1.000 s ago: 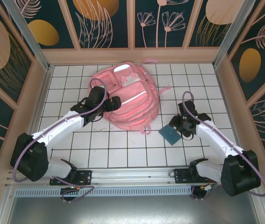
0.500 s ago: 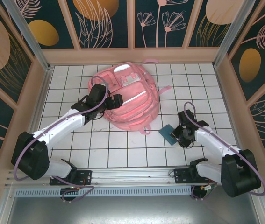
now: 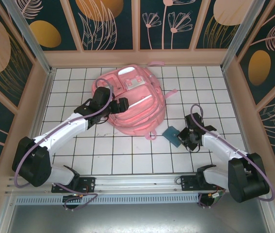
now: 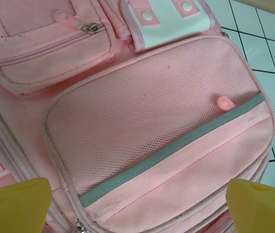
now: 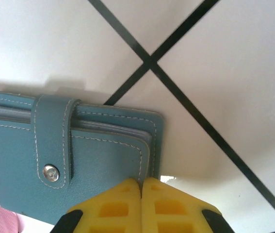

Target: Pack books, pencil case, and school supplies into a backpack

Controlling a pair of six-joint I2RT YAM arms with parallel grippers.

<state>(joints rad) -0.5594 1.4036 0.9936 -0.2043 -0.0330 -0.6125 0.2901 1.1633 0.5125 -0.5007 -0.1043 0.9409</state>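
Observation:
The robot's right gripper has its shut fingers facing the blue case's broad side, so it should open them and pinch the case across its thin edge (image 5: 152,158) before lifting it.
The pink backpack (image 3: 136,99) lies flat at the back middle of the tiled table, front pockets up. My left gripper (image 3: 121,106) hovers over its left side, open, with the mesh pocket (image 4: 147,116) between its yellow fingertips (image 4: 13,204). Just right of the backpack's lower corner, a small blue leather case (image 3: 171,135) with a snap strap lies flat on the tiles. My right gripper (image 5: 141,187) is shut on the near edge of the blue case (image 5: 84,155); seen from above, that gripper (image 3: 183,138) is on the case's right. The books are out of view.
A loose pink strap (image 3: 152,134) trails from the backpack's bottom edge toward the case. White tiles (image 3: 127,155) lie bare in front of both arms. Patterned walls (image 3: 137,29) enclose the table on three sides.
My right gripper came down onto the blue case and shut on its edge, and the case shifted a little left toward the backpack. The left gripper stayed over the backpack, opening slightly wider.

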